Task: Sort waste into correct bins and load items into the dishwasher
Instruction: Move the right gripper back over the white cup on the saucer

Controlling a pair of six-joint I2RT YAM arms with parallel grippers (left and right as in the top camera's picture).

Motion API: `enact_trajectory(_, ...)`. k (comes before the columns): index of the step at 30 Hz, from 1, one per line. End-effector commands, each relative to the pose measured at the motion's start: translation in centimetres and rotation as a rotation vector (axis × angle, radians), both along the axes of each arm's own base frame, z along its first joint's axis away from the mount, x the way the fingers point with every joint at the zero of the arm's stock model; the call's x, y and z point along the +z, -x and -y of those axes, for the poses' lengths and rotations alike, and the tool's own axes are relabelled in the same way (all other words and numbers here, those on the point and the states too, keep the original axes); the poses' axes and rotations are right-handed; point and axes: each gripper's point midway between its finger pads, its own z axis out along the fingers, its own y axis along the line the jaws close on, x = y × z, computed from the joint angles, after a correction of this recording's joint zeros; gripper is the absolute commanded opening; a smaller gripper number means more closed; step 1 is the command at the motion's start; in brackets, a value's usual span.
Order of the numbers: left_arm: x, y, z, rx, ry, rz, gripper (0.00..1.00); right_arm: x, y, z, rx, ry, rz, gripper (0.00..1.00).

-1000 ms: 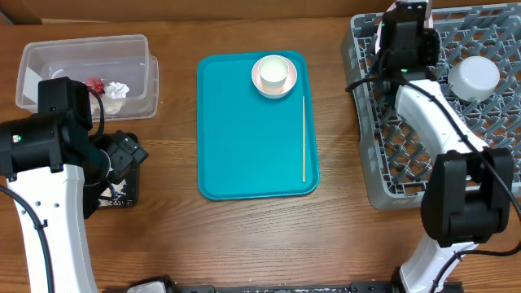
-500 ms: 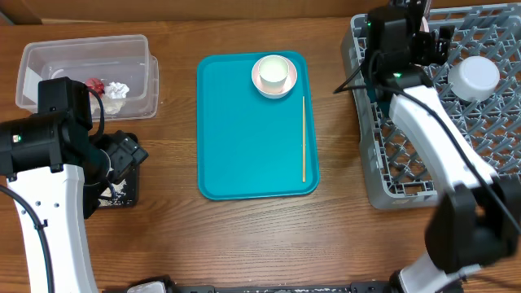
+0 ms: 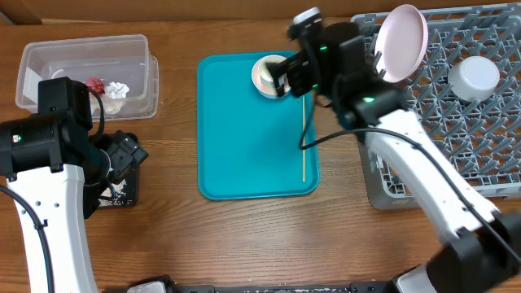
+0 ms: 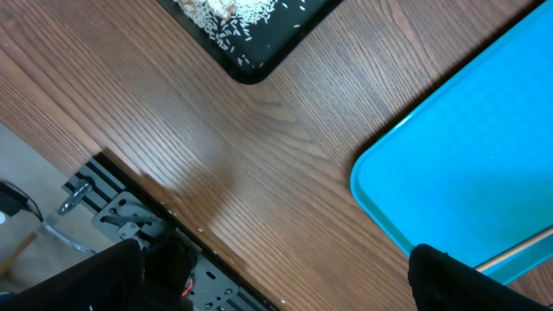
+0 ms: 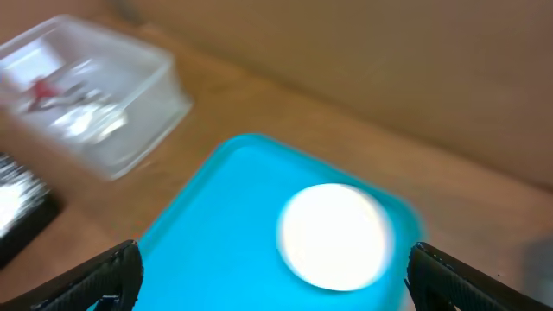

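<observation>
My right gripper is going to grab the small white cup's rim (image 3: 268,79) next and lift the cup out of the pink bowl on the teal tray.
My right gripper (image 3: 282,79) (image 5: 275,278) hangs open and empty over the far end of the teal tray, just beside the small white cup (image 3: 273,72) (image 5: 335,235), which sits in the pink bowl (image 3: 263,85). The thin wooden stick (image 3: 304,138) lies along the tray's right side. In the grey dish rack (image 3: 383,175) the pale pink plate (image 3: 404,32) stands on edge and the white bowl (image 3: 475,77) sits upside down. The clear tub (image 3: 49,57) holds the red wrapper (image 3: 94,85) and white napkin (image 3: 119,89). My left gripper (image 4: 268,281) is open above bare table near the black tray (image 4: 259,62), which holds rice crumbs (image 4: 238,13).
The teal serving tray (image 3: 244,155) (image 4: 467,164) lies in the middle of the wooden table. My left arm covers much of the black tray in the overhead view. A metal rail runs along the table's front edge (image 4: 130,216).
The right arm swung left from the dish rack to above the teal tray, its jaws now wide. The pink plate now shows standing in the rack. The left arm stayed still.
</observation>
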Motion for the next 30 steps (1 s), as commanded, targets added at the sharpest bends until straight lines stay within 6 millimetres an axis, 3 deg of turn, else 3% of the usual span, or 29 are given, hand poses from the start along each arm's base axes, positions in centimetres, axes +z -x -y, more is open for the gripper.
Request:
enact_trajectory(1,-0.1,0.0,-0.3,0.007,-0.015,-0.008,1.0,-2.6,0.1,-2.6,0.08,-0.02,-0.053,1.0)
enact_trajectory(9,-0.1,0.0,-0.3,0.007,-0.015,-0.008,1.0,-7.9,-3.1,-3.3,0.04,0.021,-0.056,0.99)
enact_trajectory(19,-0.1,0.0,-0.3,0.007,-0.015,-0.008,1.0,-13.5,-5.1,-3.6,0.039,0.119,-0.108,1.0)
enact_trajectory(22,-0.1,0.0,-0.3,0.007,-0.015,-0.008,1.0,-13.3,-5.5,-3.6,0.034,0.139,-0.136,1.0)
enact_trajectory(30,-0.1,0.0,-0.3,0.007,-0.015,-0.008,1.0,-9.4,-6.9,-4.0,0.032,0.14,-0.068,1.0)
